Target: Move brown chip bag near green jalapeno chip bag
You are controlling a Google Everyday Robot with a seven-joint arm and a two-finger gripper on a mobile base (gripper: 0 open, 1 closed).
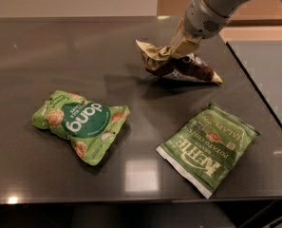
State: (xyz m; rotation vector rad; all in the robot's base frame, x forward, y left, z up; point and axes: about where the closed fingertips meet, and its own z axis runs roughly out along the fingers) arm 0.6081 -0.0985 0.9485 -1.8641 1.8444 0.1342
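Note:
My gripper is going to release the brown chip bag on the table (217, 82), just behind the far end of the green jalapeno chip bag.
The brown chip bag (185, 68), dark brown with a tan-cream crumpled end, is at the back right of the dark table, tilted with its left end lifted. My gripper (174, 50) comes down from the upper right and is shut on the bag's tan upper end. The green jalapeno chip bag (208, 147), flat with white KETTLE lettering, lies at the front right, a short way in front of the brown bag and apart from it.
A puffy lighter green bag with a round dang logo (79, 124) lies at the front left. The table's right edge (261, 96) runs diagonally close to both right-hand bags. The front edge (131, 199) is near the jalapeno bag.

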